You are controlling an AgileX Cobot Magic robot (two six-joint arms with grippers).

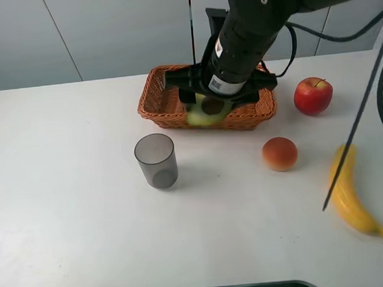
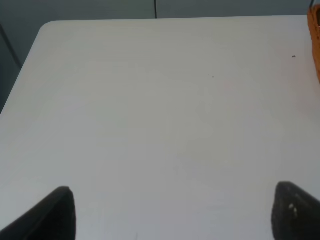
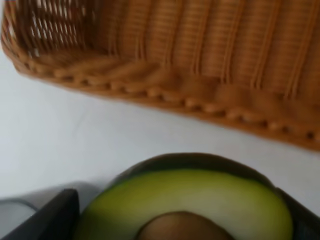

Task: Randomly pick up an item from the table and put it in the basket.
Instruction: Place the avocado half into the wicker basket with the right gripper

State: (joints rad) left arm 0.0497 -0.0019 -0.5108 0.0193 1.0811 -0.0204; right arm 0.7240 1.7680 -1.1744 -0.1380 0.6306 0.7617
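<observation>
The robot's right gripper needs to release the halved avocado inside the wicker basket's half (image 1: 234, 99) that is closest to the red apple.
My right gripper (image 1: 207, 108) is shut on the halved avocado (image 1: 206, 113), pale green flesh and brown pit up, and holds it in the air over the near rim of the orange-brown wicker basket (image 1: 159, 96). In the right wrist view the avocado (image 3: 190, 200) fills the lower part between the fingers, with the basket's near wall (image 3: 200, 60) just beyond it. My left gripper (image 2: 172, 212) is open and empty over bare white table (image 2: 150, 110); only its two dark fingertips (image 2: 55, 212) show. The left arm is out of the exterior high view.
A grey translucent cup (image 1: 157, 160) stands in front of the basket to the left. A round orange-red fruit (image 1: 280, 154), a red apple (image 1: 313, 95) and a banana (image 1: 351, 195) lie to the right. A black cable (image 1: 359, 117) hangs over the banana.
</observation>
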